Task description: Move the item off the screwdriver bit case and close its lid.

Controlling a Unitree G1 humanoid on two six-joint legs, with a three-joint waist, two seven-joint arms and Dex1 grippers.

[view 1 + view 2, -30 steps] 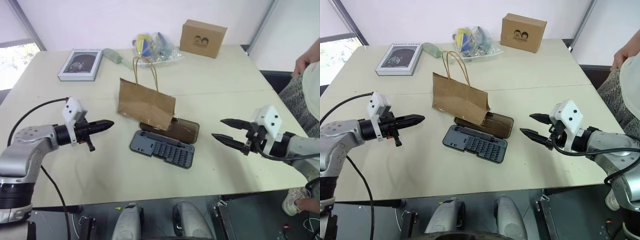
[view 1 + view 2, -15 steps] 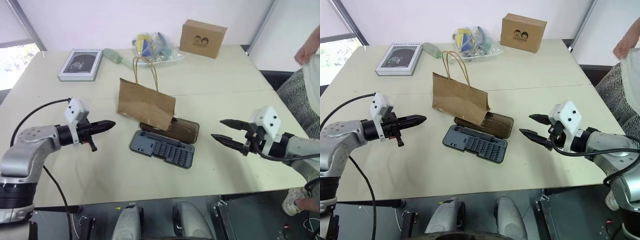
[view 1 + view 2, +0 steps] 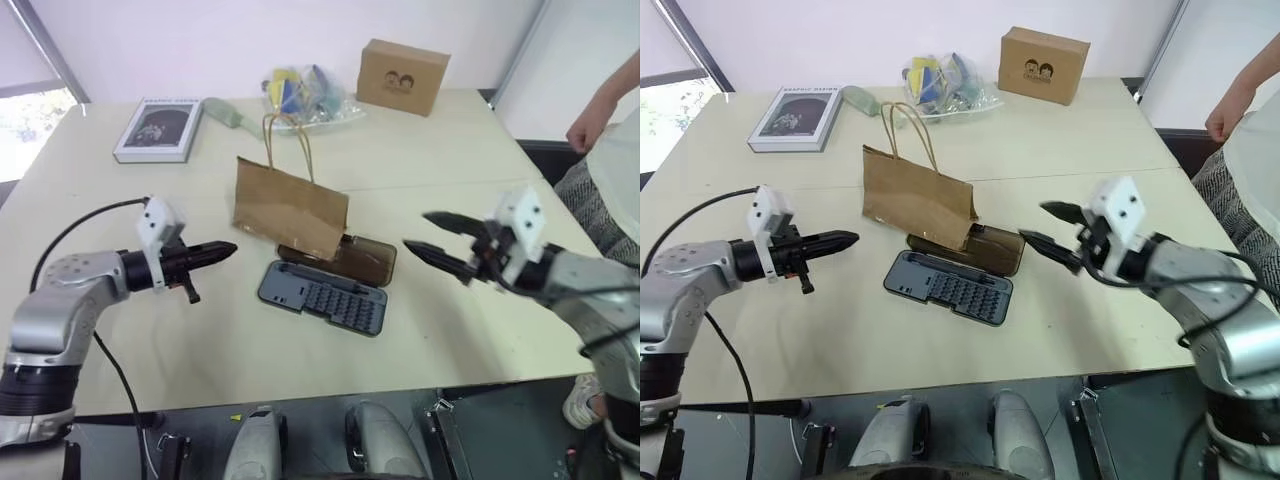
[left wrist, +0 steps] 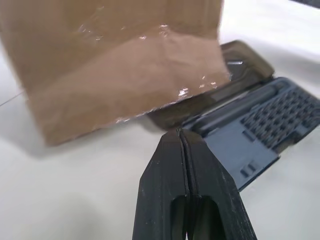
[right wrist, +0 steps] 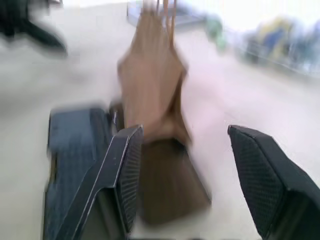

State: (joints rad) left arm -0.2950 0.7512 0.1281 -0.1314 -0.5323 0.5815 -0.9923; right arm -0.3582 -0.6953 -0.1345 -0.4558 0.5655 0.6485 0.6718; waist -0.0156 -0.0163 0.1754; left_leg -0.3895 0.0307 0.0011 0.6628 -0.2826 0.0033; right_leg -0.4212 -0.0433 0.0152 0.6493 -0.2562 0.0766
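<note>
My right gripper should grip the brown paper bag's near side edge (image 3: 339, 209) (image 5: 159, 85) just below its top corner, so the bag can be lifted off the smoky lid.
The brown paper bag (image 3: 290, 208) stands upright with its base on the opened smoky lid (image 3: 352, 260) of the screwdriver bit case (image 3: 322, 296), which lies flat at mid-table with its rows of bits showing. Left of the bag, my left gripper (image 3: 228, 250) is shut and empty, its tip pointing at the bag's lower edge (image 4: 120, 75). My right gripper (image 3: 417, 233) is open with nothing between its fingers, hovering just right of the lid and aimed at the bag (image 5: 152, 85).
A grey-covered book (image 3: 159, 129) lies at the far left of the table. A clear bag of coloured items (image 3: 305, 96) and a cardboard box (image 3: 402, 77) sit at the back. A person (image 3: 612, 150) stands beyond the table's right edge.
My right gripper has moved left, forward and up toward the lid and the bag, still open. The left gripper has barely shifted. The person's arm at the right has moved.
</note>
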